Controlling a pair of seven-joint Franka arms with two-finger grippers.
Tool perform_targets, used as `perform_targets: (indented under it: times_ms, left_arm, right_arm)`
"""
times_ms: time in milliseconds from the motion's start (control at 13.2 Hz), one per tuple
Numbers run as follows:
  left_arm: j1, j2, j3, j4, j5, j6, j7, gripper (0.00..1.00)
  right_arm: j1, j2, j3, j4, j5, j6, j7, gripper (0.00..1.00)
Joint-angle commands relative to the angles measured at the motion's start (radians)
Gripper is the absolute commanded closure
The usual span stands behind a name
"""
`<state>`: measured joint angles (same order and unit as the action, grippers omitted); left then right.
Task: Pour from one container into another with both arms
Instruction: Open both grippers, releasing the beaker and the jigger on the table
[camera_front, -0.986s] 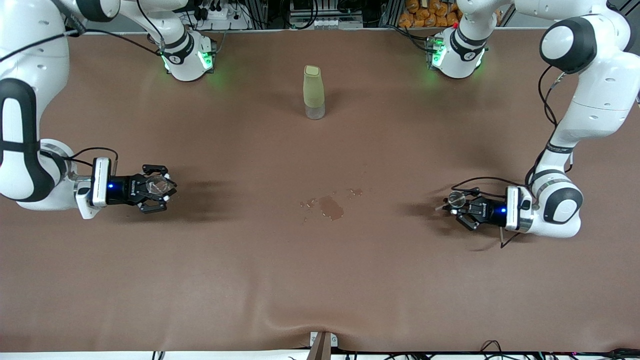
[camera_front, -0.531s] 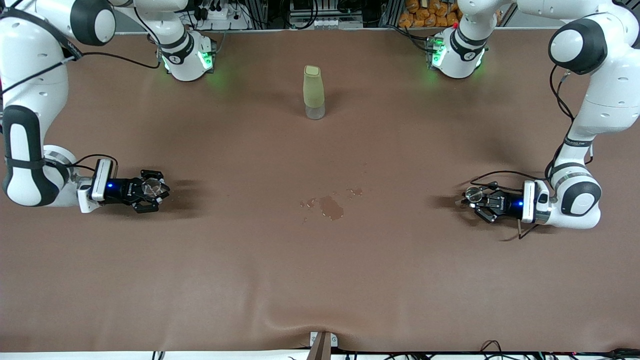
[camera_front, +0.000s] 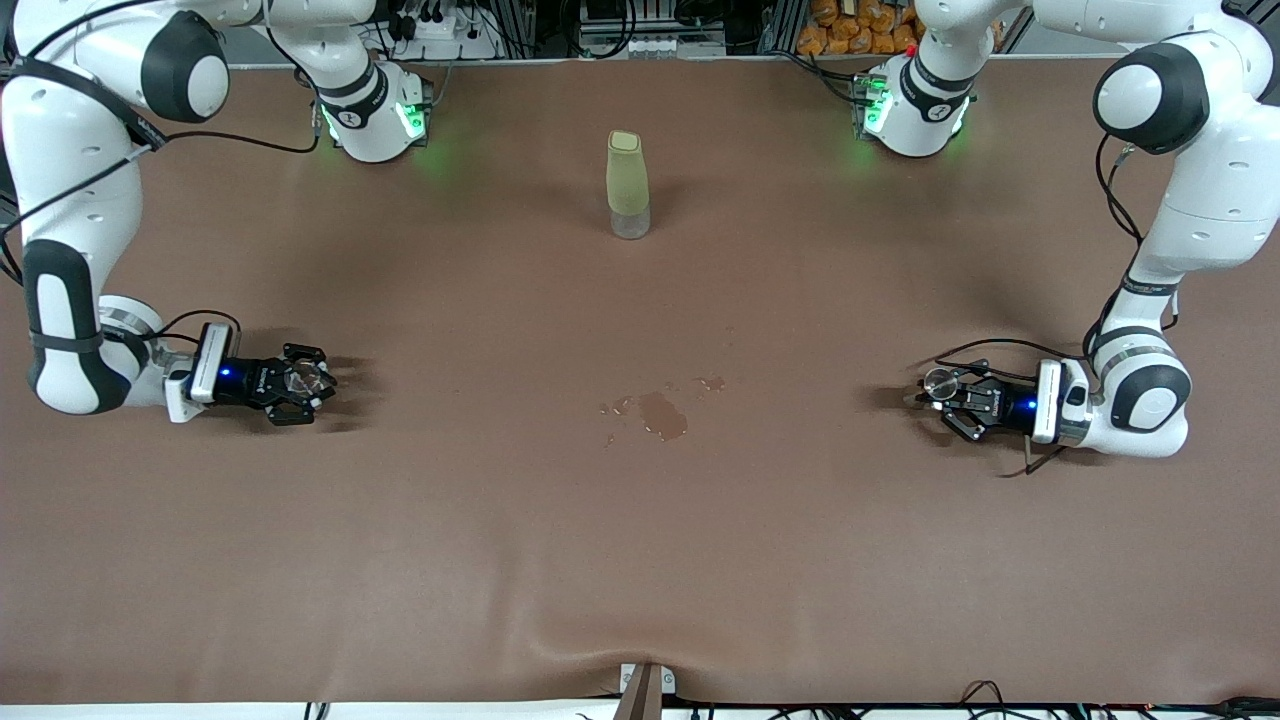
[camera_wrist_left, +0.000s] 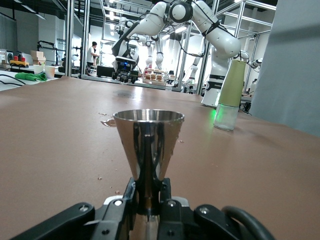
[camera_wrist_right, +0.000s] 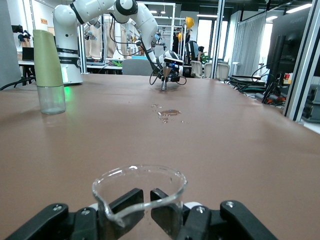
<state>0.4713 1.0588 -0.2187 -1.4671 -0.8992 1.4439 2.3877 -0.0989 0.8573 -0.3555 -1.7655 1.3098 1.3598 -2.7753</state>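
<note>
The glass beaker will be set down on the bare brown table cover (camera_front: 327, 396) just below my right gripper, facing the wet spill.
My left gripper (camera_front: 940, 398) (camera_wrist_left: 148, 192) hangs low over the table toward the left arm's end, shut on the stem of a steel cone-shaped cup (camera_front: 938, 380) (camera_wrist_left: 148, 145) that stands upright. Low over the right arm's end, my right gripper (camera_front: 308, 385) (camera_wrist_right: 148, 200) is shut on a clear glass beaker (camera_front: 306, 374) (camera_wrist_right: 140, 192), also upright. Nothing shows inside the beaker. In the right wrist view the steel cup (camera_wrist_right: 164, 80) shows small in the distance.
A clear bottle with a pale green sleeve (camera_front: 628, 185) (camera_wrist_left: 231, 90) (camera_wrist_right: 48, 70) stands upright mid-table, toward the bases. A small wet spill (camera_front: 660, 413) (camera_wrist_right: 167, 114) marks the brown table cover (camera_front: 640, 560) between the two grippers.
Both arms have drawn back toward their own ends of the table and sunk lower. Each still holds its vessel upright.
</note>
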Motion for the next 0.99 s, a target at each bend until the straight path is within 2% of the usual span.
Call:
perform_targets:
  times_ms: [0,303,379,531,607,682,758,834,910]
  left_arm:
    - [0.001,0.015,-0.005,0.011,0.014,-0.025,-0.004,1.00]
    - [0.000,0.032,-0.008,0.014,-0.001,-0.025,0.025,0.98]
    - [0.000,0.032,-0.010,0.016,0.000,-0.025,0.033,0.84]
    - [0.000,0.030,-0.013,0.021,0.000,-0.025,0.053,0.81]
    - [0.000,0.030,-0.013,0.021,0.000,-0.025,0.056,0.49]
    - [0.000,0.032,-0.013,0.021,0.000,-0.025,0.089,0.00]
    - [-0.002,0.032,-0.013,0.021,-0.001,-0.025,0.094,0.00]
    - [-0.002,0.032,-0.013,0.021,-0.001,-0.025,0.094,0.00]
    - [-0.002,0.032,-0.013,0.021,-0.001,-0.025,0.093,0.00]
  right_arm:
    - [-0.027,0.058,0.015,0.040,-0.006,-0.011,-0.178,1.00]
    - [-0.031,0.089,0.016,0.052,-0.004,0.008,-0.217,1.00]
    - [-0.033,0.092,0.016,0.054,-0.004,0.013,-0.227,1.00]
    - [-0.033,0.109,0.016,0.055,-0.003,0.016,-0.230,1.00]
    - [-0.031,0.111,0.016,0.057,-0.004,0.016,-0.230,1.00]
    - [-0.031,0.111,0.016,0.057,-0.004,0.015,-0.228,1.00]
    - [-0.033,0.111,0.016,0.057,-0.004,0.015,-0.225,1.00]
    - [-0.033,0.111,0.015,0.057,-0.004,0.018,-0.212,0.84]
    - [-0.033,0.111,0.016,0.057,-0.006,0.019,-0.204,0.48]
